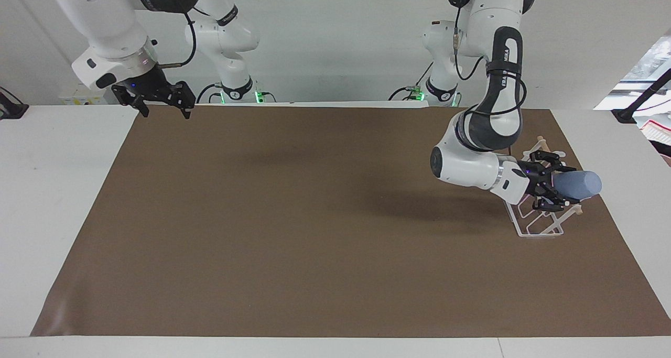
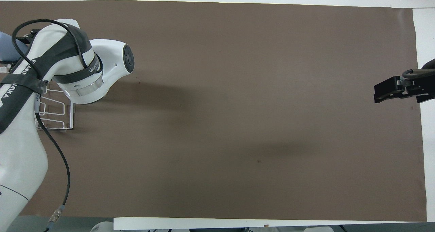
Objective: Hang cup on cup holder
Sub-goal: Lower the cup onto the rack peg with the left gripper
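The cup, now sideways in the air over the holder, will be let go by my left gripper on the cup holder's white wires (image 2: 49,73) beneath the arm's black strap.
My left gripper (image 1: 559,186) is shut on the cup (image 1: 578,184), a light blue tumbler held lying sideways in the air. It is over the cup holder (image 1: 540,223), a white wire rack at the left arm's end of the mat. The rack's wooden rod (image 1: 542,144) shows past the fingers. I cannot tell whether the cup touches the rod or a loop. In the overhead view the cup (image 2: 7,50) peeks out beside the left arm, which covers most of the cup holder (image 2: 54,118). My right gripper (image 1: 160,97) is open and empty, raised over the middle of the mat's edge at the right arm's end; it also shows overhead (image 2: 390,89).
A brown mat (image 1: 314,232) covers the table between white margins (image 1: 57,190). Nothing else stands on it.
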`<state>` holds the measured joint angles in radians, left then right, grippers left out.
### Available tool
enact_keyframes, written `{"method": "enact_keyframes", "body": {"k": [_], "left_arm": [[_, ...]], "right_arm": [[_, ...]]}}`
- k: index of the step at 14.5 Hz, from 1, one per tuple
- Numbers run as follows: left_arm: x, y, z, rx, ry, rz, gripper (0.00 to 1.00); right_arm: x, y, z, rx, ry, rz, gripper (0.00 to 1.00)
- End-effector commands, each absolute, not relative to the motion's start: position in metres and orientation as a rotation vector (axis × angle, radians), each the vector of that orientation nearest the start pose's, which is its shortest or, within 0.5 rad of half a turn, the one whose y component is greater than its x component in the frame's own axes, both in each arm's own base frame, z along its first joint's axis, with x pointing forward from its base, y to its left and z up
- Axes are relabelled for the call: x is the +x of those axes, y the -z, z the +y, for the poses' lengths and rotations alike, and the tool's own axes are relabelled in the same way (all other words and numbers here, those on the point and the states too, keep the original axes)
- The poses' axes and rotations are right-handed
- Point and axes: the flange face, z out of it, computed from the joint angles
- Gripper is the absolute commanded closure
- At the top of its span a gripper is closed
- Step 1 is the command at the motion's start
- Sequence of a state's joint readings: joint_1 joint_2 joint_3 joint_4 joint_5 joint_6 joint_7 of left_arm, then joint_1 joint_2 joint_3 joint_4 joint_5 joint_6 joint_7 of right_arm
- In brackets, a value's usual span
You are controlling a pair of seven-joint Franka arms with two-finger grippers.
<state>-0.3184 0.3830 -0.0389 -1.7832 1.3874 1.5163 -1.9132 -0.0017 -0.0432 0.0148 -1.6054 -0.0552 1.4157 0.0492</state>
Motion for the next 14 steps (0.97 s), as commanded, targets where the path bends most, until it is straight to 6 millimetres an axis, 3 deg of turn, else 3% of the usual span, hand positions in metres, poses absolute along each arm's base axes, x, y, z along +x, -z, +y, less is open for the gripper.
{"method": "enact_keyframes", "body": {"k": [1, 6, 10, 11, 12, 13, 14], "left_arm": [[0.613, -0.375, -0.108, -1.511, 1.128, -0.974, 1.0], [0.603, -0.358, -0.11, -1.493, 1.173, -1.015, 1.0], [0.599, -0.351, -0.11, -1.497, 1.189, -1.029, 1.0], [0.6, -0.352, -0.11, -1.497, 1.192, -1.031, 0.78], [0.6, -0.353, -0.111, -1.499, 1.193, -1.037, 0.33], [0.6, -0.353, -0.111, -1.499, 1.188, -1.043, 0.0], [0.6, -0.353, -0.111, -1.502, 1.184, -1.046, 0.0]], "right_arm": [[0.517, -0.616, 0.004, -3.181, -0.229, 0.11, 0.01], [0.52, -0.61, -0.019, -3.155, -0.254, 0.177, 0.01], [0.52, -0.61, -0.014, -3.157, -0.254, 0.16, 0.01], [0.52, -0.61, -0.013, -3.157, -0.251, 0.158, 0.01], [0.519, -0.611, -0.013, -3.157, -0.251, 0.158, 0.01], [0.519, -0.611, -0.014, -3.157, -0.251, 0.16, 0.01], [0.52, -0.61, -0.014, -3.157, -0.254, 0.16, 0.01]]}}
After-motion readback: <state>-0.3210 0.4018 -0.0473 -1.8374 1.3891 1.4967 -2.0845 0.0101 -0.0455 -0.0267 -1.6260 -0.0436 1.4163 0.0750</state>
